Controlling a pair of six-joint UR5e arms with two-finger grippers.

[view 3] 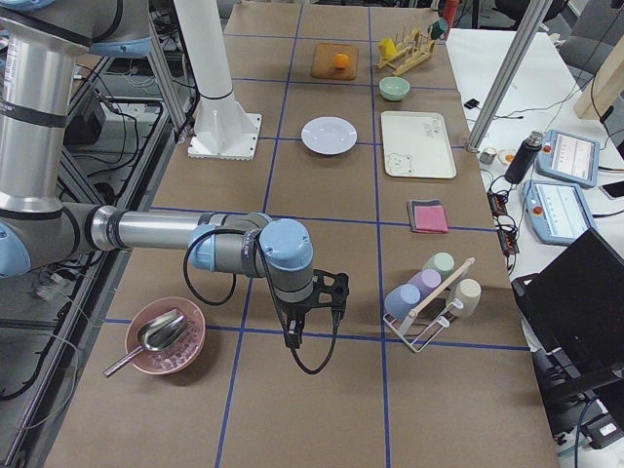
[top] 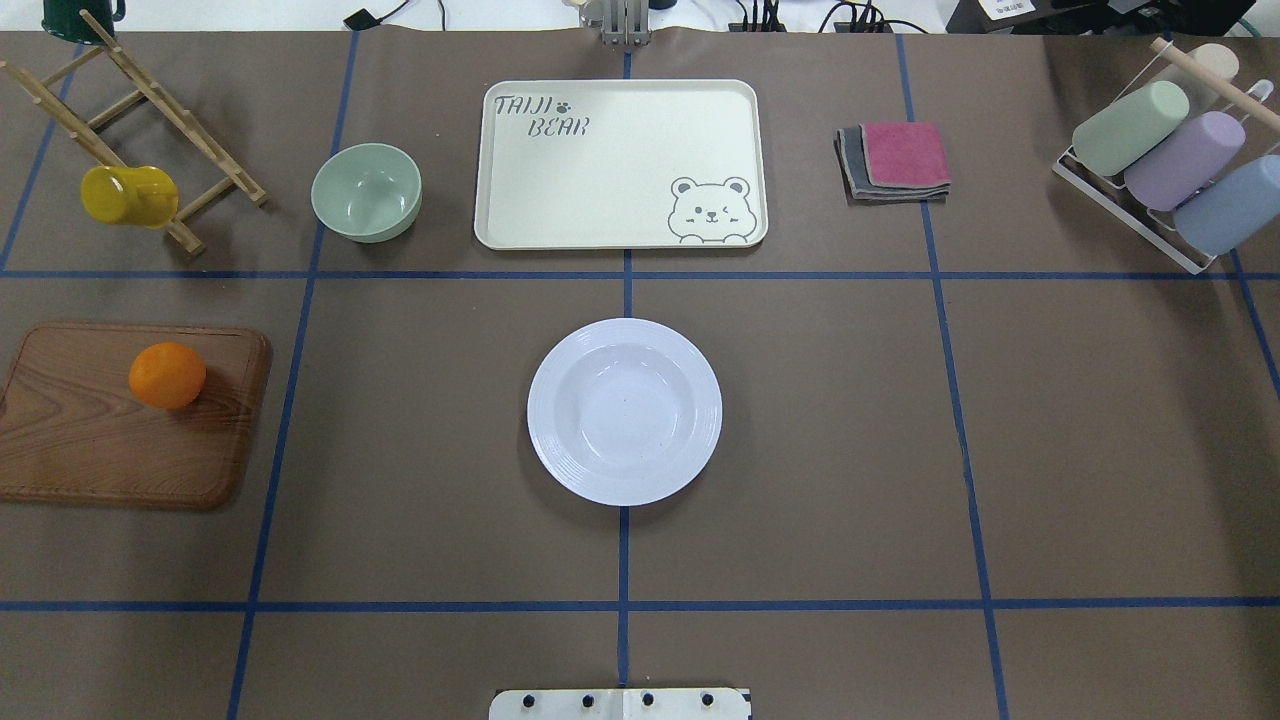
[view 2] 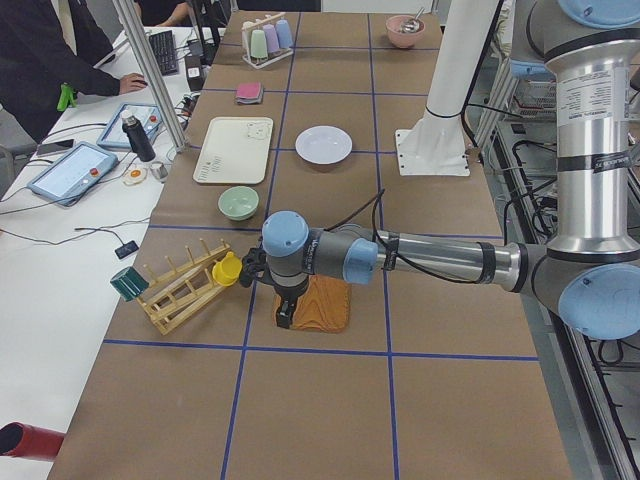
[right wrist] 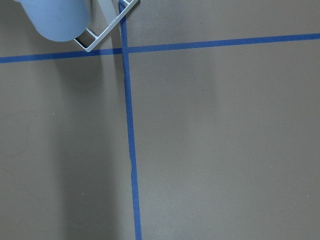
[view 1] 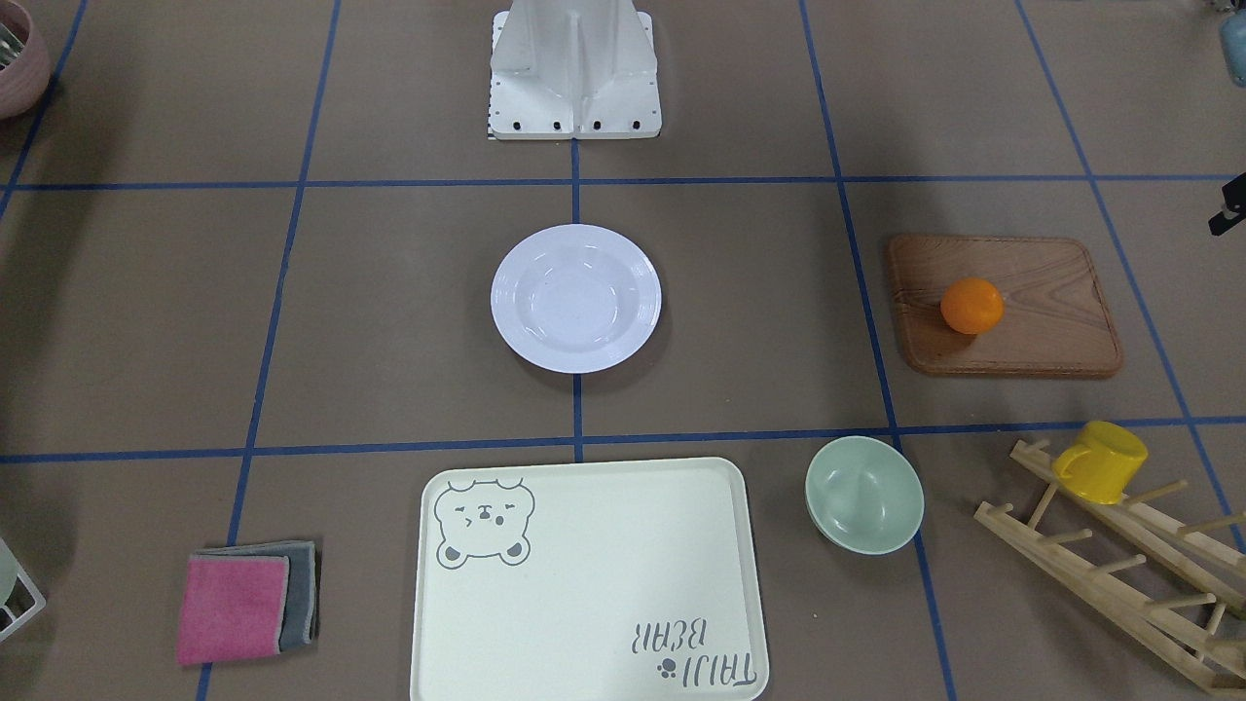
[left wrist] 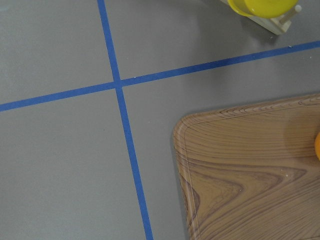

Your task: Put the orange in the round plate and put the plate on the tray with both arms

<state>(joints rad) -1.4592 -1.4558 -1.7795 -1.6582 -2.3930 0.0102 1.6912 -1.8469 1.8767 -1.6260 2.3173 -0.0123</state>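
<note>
The orange is on the brown wooden board. Next, my left gripper moves to it and closes around the orange's middle (view 1: 971, 304) (left wrist: 318, 145).
The orange (top: 167, 375) lies on a brown wooden board (top: 120, 430) at the table's left side, and its edge shows in the left wrist view (left wrist: 318, 145). The empty white round plate (top: 624, 411) sits at the table's centre. Beyond it lies the cream bear tray (top: 620, 165), with nothing on it. My left gripper (view 2: 285, 318) hangs over the board's outer end, pointing down. My right gripper (view 3: 292, 338) hangs over bare table at the far right end. Neither wrist view shows fingers, so I cannot tell whether either gripper is open or shut.
A pale green bowl (top: 366, 192) stands left of the tray. A yellow mug (top: 128, 195) hangs on a wooden rack (top: 150, 130). Folded pink and grey cloths (top: 895, 160) and a cup rack (top: 1170, 165) lie to the right. A pink bowl with a spoon (view 3: 164, 336) is near the right arm.
</note>
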